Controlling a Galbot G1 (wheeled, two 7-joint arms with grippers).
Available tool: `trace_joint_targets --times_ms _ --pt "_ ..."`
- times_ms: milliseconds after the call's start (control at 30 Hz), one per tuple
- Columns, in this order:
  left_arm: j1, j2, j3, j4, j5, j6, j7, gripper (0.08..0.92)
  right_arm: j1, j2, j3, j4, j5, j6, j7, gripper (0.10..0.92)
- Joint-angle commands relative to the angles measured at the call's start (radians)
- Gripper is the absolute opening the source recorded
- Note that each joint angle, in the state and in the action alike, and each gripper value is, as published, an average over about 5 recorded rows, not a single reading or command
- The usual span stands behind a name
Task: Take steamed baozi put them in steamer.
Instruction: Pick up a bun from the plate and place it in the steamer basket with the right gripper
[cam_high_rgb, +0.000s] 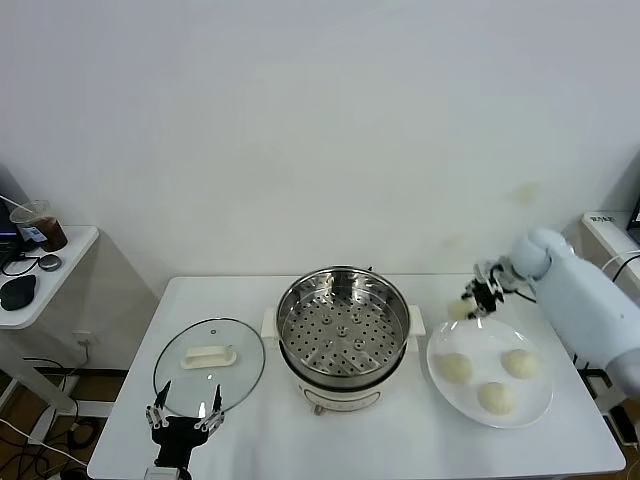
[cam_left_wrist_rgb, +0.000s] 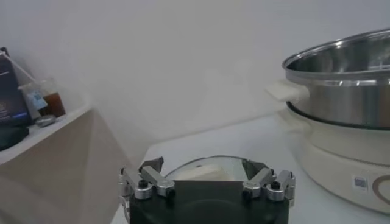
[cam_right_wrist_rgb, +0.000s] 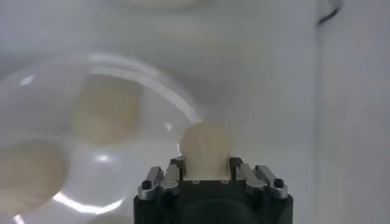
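Note:
Next, my right gripper lets go of the baozi on the far part of the steel steamer's holed bottom (cam_high_rgb: 334, 299), toward the steamer's side.
My right gripper (cam_high_rgb: 468, 306) is shut on a cream-white baozi (cam_high_rgb: 459, 309) and holds it above the far left rim of the white plate (cam_high_rgb: 540, 405); the bun shows between its fingers in the right wrist view (cam_right_wrist_rgb: 205, 146). Three more baozi lie on the plate: one on the left (cam_high_rgb: 455, 367), one on the right (cam_high_rgb: 518, 363), one at the front (cam_high_rgb: 496, 397). The steel steamer (cam_high_rgb: 343, 323) stands empty on its white base in the table's middle, left of the plate. My left gripper (cam_high_rgb: 184, 416) is open and idle at the front left.
A round glass lid (cam_high_rgb: 208, 365) with a white handle lies left of the steamer, just beyond my left gripper. A side table (cam_high_rgb: 40, 275) with a drink cup (cam_high_rgb: 40, 224) stands at the far left. The wall rises behind the table.

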Motion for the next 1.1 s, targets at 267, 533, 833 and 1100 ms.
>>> trace_joint_targets --times_ms 267,533,833,1100 --pt "-0.013 -0.001 -0.001 -0.009 -0.006 0.004 -0.006 0.823 0.399 0.249 -0.295 -0.089 0.338 0.389 -0.081 0.467" --pt "-0.006 -0.008 -0.005 -0.012 -0.007 0.006 -0.014 0.823 0.374 0.297 -0.388 0.080 0.260 0.620 -0.068 0.467" --pt "0.006 -0.019 -0.006 -0.019 -0.006 0.006 -0.029 0.823 0.299 0.338 -0.461 0.133 0.008 0.730 0.007 0.466" --pt "0.007 -0.024 -0.006 -0.036 -0.033 0.019 -0.023 0.823 0.241 0.371 -0.435 0.098 -0.120 0.730 0.039 0.464"
